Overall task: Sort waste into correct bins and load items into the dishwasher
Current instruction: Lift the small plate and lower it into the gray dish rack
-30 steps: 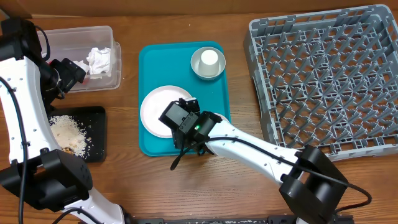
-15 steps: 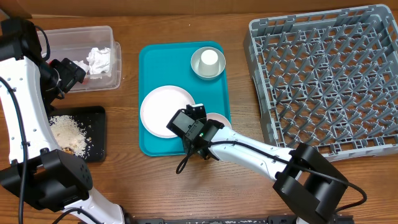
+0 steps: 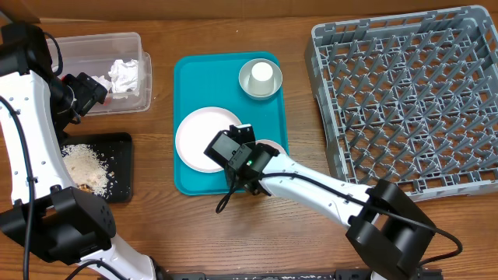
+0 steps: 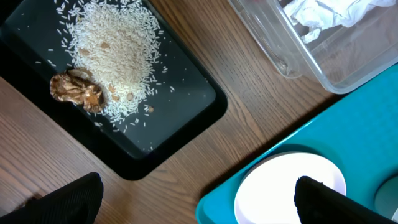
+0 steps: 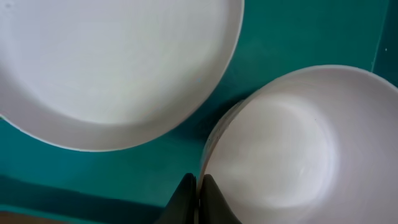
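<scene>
I should set the smaller white dish down with my right gripper on the dish rack's far wires (image 3: 391, 78) toward the teal tray.
The smaller white dish (image 5: 280, 149) lies on the teal tray beside the large plate (image 5: 106, 62). My right gripper (image 5: 199, 194) is shut on the dish's near rim, one finger inside and one outside. From overhead, the right gripper (image 3: 253, 155) sits between the plate (image 3: 198, 138) and the dish (image 3: 274, 148). A grey bowl (image 3: 250, 87) holding a small white cup (image 3: 262, 73) stands at the tray's far end. My left gripper (image 4: 196, 205) hangs open, high over the table edge of the black tray (image 4: 186, 93), holding nothing. The dish rack (image 3: 412, 101) is at the right.
The clear tub (image 3: 82, 54) at the far left holds a crumpled white napkin (image 3: 124, 74). The black tray (image 3: 117, 167) carries whitish grains (image 4: 115, 56) and a brown lump (image 4: 78, 90). The teal tray (image 3: 268, 117) lies between the bins and the rack.
My right gripper has closed its jaws on the small dish's rim after shifting off the plate towards the dish. The left arm has not moved.
</scene>
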